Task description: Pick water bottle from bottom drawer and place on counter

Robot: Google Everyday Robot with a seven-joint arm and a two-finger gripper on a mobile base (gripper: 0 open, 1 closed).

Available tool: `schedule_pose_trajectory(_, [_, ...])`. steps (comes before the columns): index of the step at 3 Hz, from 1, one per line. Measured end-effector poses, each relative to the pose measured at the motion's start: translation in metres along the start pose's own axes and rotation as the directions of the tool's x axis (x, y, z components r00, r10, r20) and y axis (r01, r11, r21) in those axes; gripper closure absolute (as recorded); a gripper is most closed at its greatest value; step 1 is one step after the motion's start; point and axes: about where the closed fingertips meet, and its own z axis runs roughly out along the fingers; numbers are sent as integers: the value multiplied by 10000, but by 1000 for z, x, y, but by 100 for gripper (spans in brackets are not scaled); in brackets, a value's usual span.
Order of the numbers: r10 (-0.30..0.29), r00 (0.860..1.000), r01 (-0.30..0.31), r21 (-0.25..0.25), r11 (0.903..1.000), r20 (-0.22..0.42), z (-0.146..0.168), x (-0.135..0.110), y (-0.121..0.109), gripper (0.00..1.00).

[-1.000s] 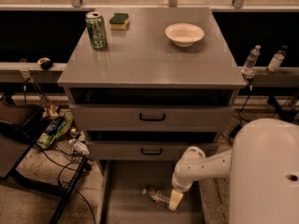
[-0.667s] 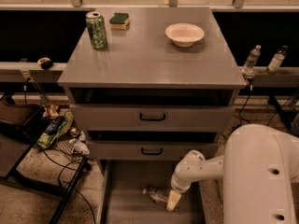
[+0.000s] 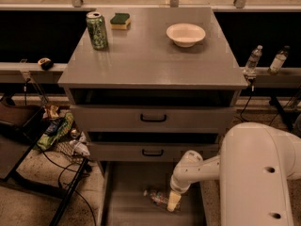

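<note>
I will close my gripper on the near half of the water bottle [image 3: 166, 202], the part nearest my white arm, inside the open bottom drawer.
The water bottle [image 3: 156, 197] lies on its side on the floor of the open bottom drawer [image 3: 127, 192], near the drawer's middle right. My gripper [image 3: 173, 202] reaches down into the drawer from the right, its pale tip right at the bottle's right end. My white arm [image 3: 256, 173] fills the lower right. The counter [image 3: 150, 51] is the broad grey cabinet top above the drawers.
On the counter stand a green soda can [image 3: 97, 30], a green-and-yellow sponge [image 3: 120, 20] and a white bowl [image 3: 186, 34]. Two slim clear bottles [image 3: 253, 59] stand on a ledge at the right. Cables and clutter [image 3: 59, 133] lie on the floor at the left.
My arm has swung in so its white body covers more of the lower right. The gripper stays at the bottle in the drawer; the bottle has not visibly moved.
</note>
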Motion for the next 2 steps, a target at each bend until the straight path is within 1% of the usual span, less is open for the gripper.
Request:
schedule_pose_trajectory(1, [-484,9976,491,121,9987,-500,25,-12,6,0])
schedule_pose_trajectory(2, [-981,9929,980,-45,9952,-679,68,-15,19,0])
